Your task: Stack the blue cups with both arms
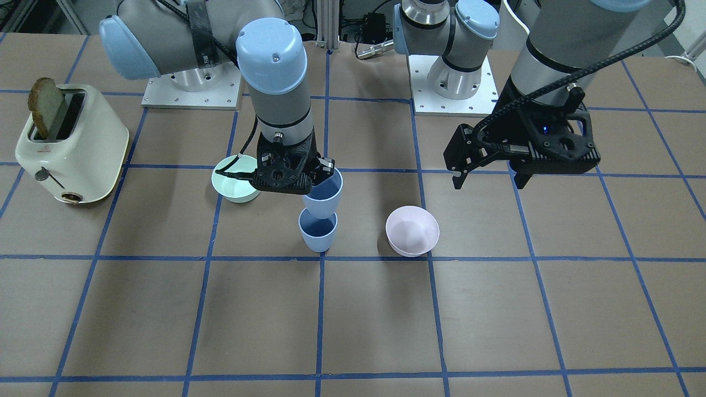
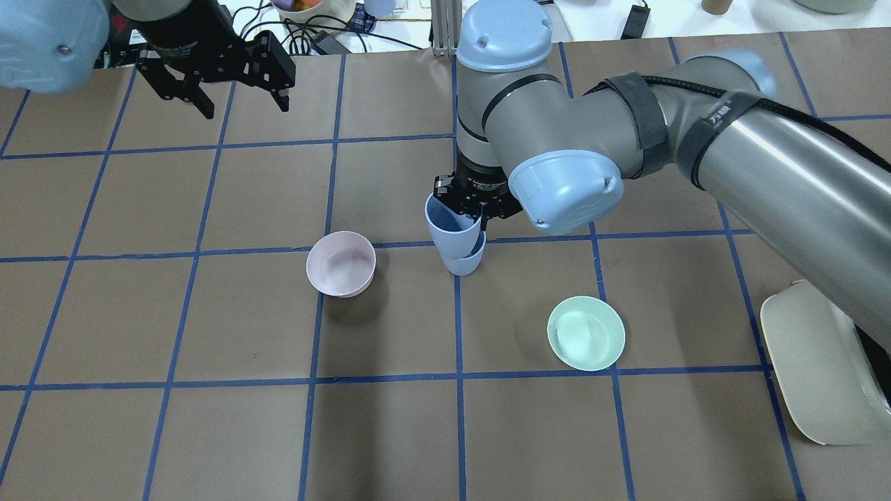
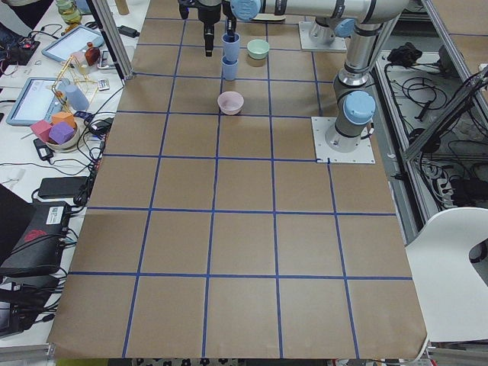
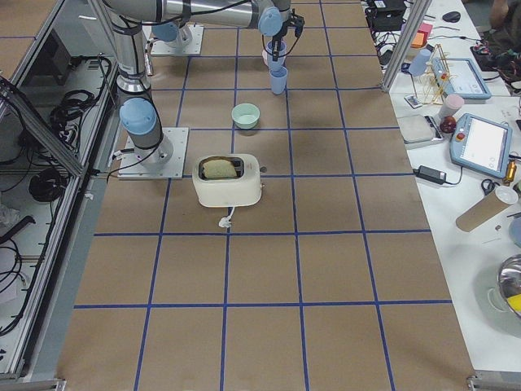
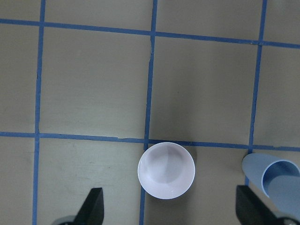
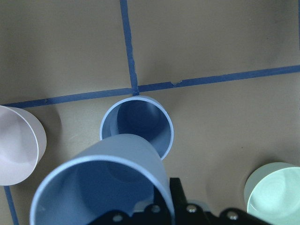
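Next, my right gripper releases the blue cup it holds inside the blue cup standing at the tape crossing [image 1: 318, 223] [image 6: 138, 123].
One blue cup [image 1: 318, 232] stands upright on the table at a tape crossing. My right gripper [image 1: 317, 173] is shut on the rim of the second blue cup [image 1: 324, 196] and holds it tilted, its base at the standing cup's mouth. In the right wrist view the held cup [image 6: 101, 187] overlaps the standing cup [image 6: 138, 126]. The overhead view shows the held cup [image 2: 452, 226] over the lower one [image 2: 470, 263]. My left gripper [image 1: 490, 179] is open and empty, raised above the table away from the cups; it also shows in the overhead view [image 2: 246, 108].
A pale pink bowl [image 1: 412, 230] stands beside the cups, under the left wrist camera [image 5: 166, 169]. A mint-green bowl [image 1: 234, 179] stands partly behind my right gripper. A cream toaster [image 1: 71, 143] with a slice of toast [image 1: 47, 105] stands to the left of the mint-green bowl.
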Controlling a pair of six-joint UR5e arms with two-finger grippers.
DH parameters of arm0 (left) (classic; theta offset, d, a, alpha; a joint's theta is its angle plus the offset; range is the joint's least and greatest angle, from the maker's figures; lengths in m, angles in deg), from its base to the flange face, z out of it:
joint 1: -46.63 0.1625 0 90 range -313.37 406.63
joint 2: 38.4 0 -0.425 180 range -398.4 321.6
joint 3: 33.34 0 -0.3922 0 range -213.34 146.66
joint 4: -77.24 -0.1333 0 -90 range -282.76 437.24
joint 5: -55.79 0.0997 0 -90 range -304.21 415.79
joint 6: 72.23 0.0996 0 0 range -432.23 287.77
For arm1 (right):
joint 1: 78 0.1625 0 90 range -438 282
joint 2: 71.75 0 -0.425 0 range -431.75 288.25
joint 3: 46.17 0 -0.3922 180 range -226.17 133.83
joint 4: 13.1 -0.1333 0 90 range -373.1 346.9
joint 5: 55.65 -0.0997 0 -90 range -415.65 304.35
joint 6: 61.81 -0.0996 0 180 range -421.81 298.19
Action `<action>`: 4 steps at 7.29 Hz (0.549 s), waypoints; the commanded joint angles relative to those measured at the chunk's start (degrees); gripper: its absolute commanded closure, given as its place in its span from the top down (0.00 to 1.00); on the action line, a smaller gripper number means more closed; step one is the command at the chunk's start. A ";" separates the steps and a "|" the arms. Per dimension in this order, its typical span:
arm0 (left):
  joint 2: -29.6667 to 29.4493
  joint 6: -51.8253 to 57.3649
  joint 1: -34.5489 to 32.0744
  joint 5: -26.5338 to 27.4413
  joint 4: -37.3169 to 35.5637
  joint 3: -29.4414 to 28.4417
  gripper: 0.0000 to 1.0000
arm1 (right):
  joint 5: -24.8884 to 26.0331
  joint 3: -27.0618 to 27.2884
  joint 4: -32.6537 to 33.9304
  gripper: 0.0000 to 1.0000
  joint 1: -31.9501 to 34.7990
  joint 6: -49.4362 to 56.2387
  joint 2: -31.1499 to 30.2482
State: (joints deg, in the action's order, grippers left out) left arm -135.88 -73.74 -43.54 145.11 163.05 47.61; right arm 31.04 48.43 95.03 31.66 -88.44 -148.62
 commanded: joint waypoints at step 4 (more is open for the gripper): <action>0.19 0.28 -0.10 0.50 -0.12 0.18 1.00 | 0.05 0.58 3.93 0.02 -0.93 0.61 0.23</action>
State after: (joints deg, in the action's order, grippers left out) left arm -135.69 -73.44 -43.63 145.55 163.00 47.90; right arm 31.07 48.93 98.29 30.92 -87.94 -148.42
